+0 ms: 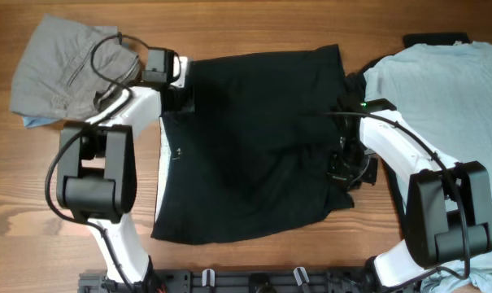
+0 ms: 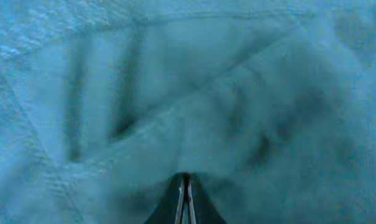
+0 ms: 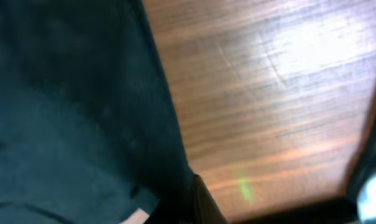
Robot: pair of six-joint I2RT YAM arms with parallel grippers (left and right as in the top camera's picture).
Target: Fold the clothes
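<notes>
The robot's right gripper holds the black garment's creased side edge above its loose near corner, so it should take the garment closer to that corner [image 1: 342, 200] before folding the garment's near edge over.
A large black shirt-like garment [image 1: 246, 138] lies spread over the middle of the table, with folds near its right side. My left gripper [image 1: 179, 96] is at its upper left corner. In the left wrist view the fingers [image 2: 184, 190] are pressed together, with creased fabric [image 2: 194, 106] bunched at their tips and filling the frame. My right gripper [image 1: 345, 169] is at the garment's right edge. In the right wrist view a dark finger [image 3: 203, 199] is shut on the black cloth's edge [image 3: 82, 112], over bare wood.
A folded grey piece [image 1: 63, 65] lies at the back left with a blue piece [image 1: 36, 122] peeking from under it. A pale blue T-shirt [image 1: 449, 89] lies at the right. The wooden table [image 1: 34, 203] shows front left. A dark rail [image 1: 254, 281] runs along the front edge.
</notes>
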